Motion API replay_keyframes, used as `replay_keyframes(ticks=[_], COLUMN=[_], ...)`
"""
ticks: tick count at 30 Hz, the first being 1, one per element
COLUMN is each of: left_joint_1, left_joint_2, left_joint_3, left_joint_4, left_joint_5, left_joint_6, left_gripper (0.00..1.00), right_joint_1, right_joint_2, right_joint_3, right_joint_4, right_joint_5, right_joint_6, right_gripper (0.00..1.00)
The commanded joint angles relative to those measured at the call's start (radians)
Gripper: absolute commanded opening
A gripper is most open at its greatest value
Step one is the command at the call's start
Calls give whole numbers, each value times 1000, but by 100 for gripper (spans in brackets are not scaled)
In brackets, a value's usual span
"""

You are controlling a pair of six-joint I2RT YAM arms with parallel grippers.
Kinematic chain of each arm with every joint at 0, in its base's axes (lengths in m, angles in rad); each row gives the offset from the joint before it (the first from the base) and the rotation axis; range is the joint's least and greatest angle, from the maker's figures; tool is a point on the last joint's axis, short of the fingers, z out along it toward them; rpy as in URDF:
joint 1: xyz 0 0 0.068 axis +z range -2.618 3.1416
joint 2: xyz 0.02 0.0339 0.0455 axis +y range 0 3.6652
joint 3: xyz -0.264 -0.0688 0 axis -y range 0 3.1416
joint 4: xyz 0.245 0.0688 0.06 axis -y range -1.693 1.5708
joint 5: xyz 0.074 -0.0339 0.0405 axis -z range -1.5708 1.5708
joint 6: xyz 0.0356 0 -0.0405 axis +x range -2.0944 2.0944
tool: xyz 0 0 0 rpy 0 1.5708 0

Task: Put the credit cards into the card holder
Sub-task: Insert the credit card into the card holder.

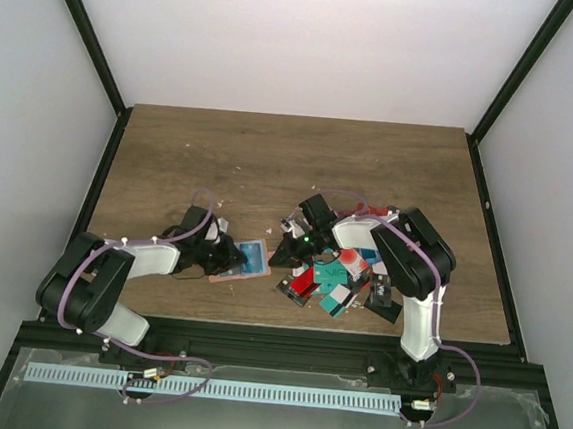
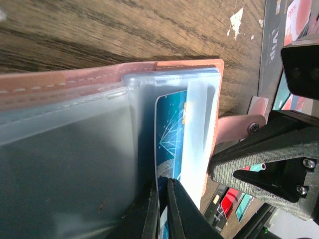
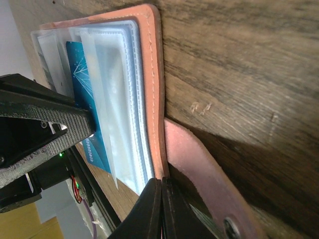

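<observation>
The clear pocket is resting against the salmon edge with the blue card halfway in, so I should back my left gripper off the card [image 2: 167, 149] next and then lift the pocket's outer edge with my right gripper.
The salmon-brown card holder [image 1: 250, 260] lies open on the table, its clear pockets facing up. A blue card [image 2: 172, 134] with white line marks sits partly inside one clear pocket. My left gripper [image 2: 163, 188] is shut on the near edge of this blue card. My right gripper [image 3: 162, 186] is shut on the card holder's salmon edge [image 3: 158, 124], beside its snap strap [image 3: 199, 164]. In the top view both grippers meet at the holder, the left gripper [image 1: 226, 257] on its left and the right gripper [image 1: 281, 256] on its right. The remaining cards [image 1: 333, 279] lie in a pile.
The pile of red, teal and black cards lies to the right of the holder, under the right arm. Some of these cards [image 2: 276, 40] show in the left wrist view. The table's front edge [image 1: 287, 325] is close below the holder.
</observation>
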Motion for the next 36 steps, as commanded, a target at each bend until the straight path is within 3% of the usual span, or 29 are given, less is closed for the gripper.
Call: replay_keyframes(ticks=[1, 9, 18, 26, 29, 36], left_joint_1=[-28, -69, -75, -75, -75, -75], left_joint_2=[12, 14, -116, -224, -255, -262], left_joint_3=[-37, -48, 4, 78, 110, 129], left_joint_4=[-31, 3, -220, -451, -520, -552], left_joint_5=[-35, -31, -90, -158, -199, -233], left_joint_6=[-51, -82, 19, 111, 159, 242], left_gripper=[8, 14, 35, 44, 41, 14], right_joint_1=[26, 29, 29, 29, 28, 28], right_joint_2=[-42, -67, -108, -134, -152, -170], right_joint_3=[-7, -17, 27, 94, 119, 132], right_joint_4=[33, 45, -27, -117, -150, -157], right_joint_5=[-3, 1, 43, 80, 100, 83], right_joint_6=[17, 37, -4, -53, -69, -57], right_gripper=[3, 3, 4, 8, 14, 26])
